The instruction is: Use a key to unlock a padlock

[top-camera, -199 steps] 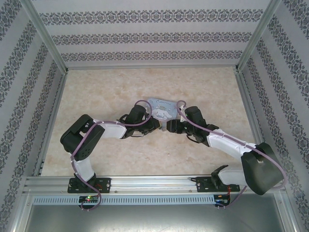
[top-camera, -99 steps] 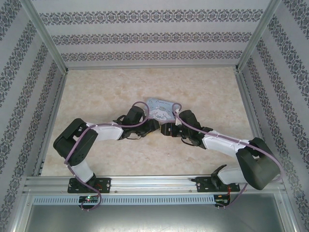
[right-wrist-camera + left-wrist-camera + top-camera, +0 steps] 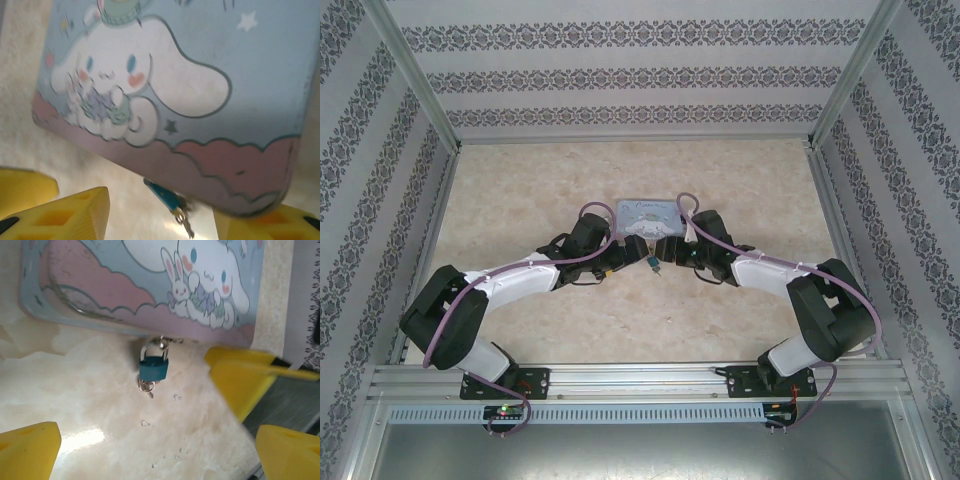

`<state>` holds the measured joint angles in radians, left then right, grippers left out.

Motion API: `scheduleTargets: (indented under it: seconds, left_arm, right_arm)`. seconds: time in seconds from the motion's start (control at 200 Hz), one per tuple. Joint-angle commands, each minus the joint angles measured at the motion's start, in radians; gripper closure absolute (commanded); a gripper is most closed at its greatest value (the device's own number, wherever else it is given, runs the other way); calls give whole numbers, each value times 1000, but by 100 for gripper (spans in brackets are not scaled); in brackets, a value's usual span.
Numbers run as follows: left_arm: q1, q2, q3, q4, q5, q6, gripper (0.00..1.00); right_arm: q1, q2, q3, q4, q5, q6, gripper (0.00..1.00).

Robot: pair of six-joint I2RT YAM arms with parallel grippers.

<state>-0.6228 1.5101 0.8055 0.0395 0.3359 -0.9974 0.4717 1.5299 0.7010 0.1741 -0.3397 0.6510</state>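
Next, I take the padlock's body point(image 3: 153, 369) with my right gripper while my left gripper steadies the tin for unhooking, because the padlock's shackle hooks through the tin's clasp.
The small blue padlock point(image 3: 153, 368) lies on the table against the near edge of the cartoon tin point(image 3: 150, 275), its silvery shackle point(image 3: 151, 347) towards the tin. The key point(image 3: 146, 386) sticks out of its bottom on a little ring. My left gripper point(image 3: 160, 455) stands wide open, short of the padlock, with nothing between its yellow fingers point(image 3: 27, 450). From the other side, the padlock point(image 3: 169, 192) and key point(image 3: 185, 222) show in the gap of my right gripper point(image 3: 161, 207), whose jaws stand apart and touch neither. From above, the padlock point(image 3: 650, 264) lies between both grippers.
The light-blue tin point(image 3: 648, 213) sits just beyond both grippers at mid-table. One of the right gripper's yellow fingers point(image 3: 240, 380) reaches into the left wrist view beside the padlock. Patterned walls and metal posts point(image 3: 420, 90) enclose the marble tabletop point(image 3: 520, 190).
My left gripper has opened wide and let go of the padlock. The left gripper has risen and the right one has come down a little. The tin has shifted a little away and now sits square.
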Motion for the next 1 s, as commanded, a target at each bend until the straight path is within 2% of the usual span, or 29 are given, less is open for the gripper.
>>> scheduleTargets:
  seconds: [0.0, 0.395, 0.61, 0.999]
  left_arm:
    - [18, 3, 59, -79, -41, 42, 0]
    - [114, 92, 227, -230, -38, 141, 0]
    - [163, 123, 281, -270, -14, 176, 0]
    - [186, 155, 287, -256, 18, 174, 0]
  right_arm:
    - [-24, 33, 75, 15, -46, -23, 43]
    - [-30, 32, -52, 115, -108, -51, 46]
    - [-21, 93, -36, 131, -123, -91, 47]
    - [17, 213, 24, 171, -145, -88, 52]
